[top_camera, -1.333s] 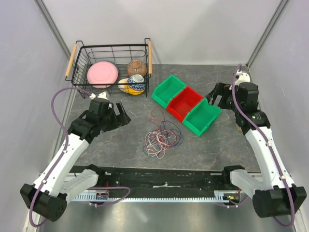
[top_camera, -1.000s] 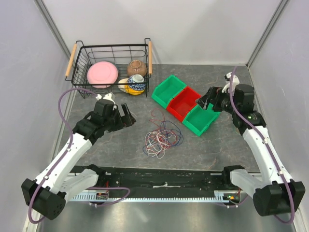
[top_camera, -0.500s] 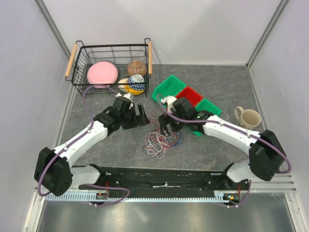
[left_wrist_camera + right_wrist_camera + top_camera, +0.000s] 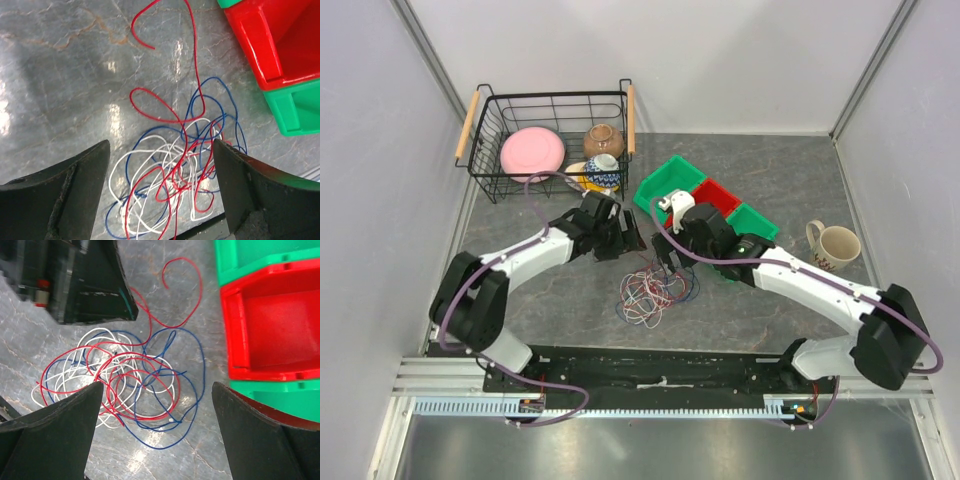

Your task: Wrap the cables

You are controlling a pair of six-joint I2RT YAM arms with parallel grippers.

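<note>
My right gripper will close on a red strand in the tangle, after my left gripper has pulled the curved loose end (image 4: 654,240) (image 4: 194,312) of the red cable away.
The cables (image 4: 655,285) lie in a loose tangle of red, blue and white loops on the grey table's middle. My left gripper (image 4: 631,238) hovers just above their upper left, open and empty. In the left wrist view the cables (image 4: 175,175) lie between and below its spread fingers (image 4: 75,195). My right gripper (image 4: 666,258) hovers just above the tangle's top, open and empty. In the right wrist view the cables (image 4: 125,380) lie ahead of its wide fingers (image 4: 50,435), and the left gripper (image 4: 85,285) shows at top left.
A row of three bins, green (image 4: 668,185), red (image 4: 718,198) and green (image 4: 755,222), stands just behind the right gripper. A wire basket (image 4: 480,165) with a pink plate and bowls is at back left. A beige mug (image 4: 835,244) stands at the right.
Both arms have swung in from the sides to the middle. Their grippers now hover close together over the cable tangle. The right arm's move uncovered the mug.
</note>
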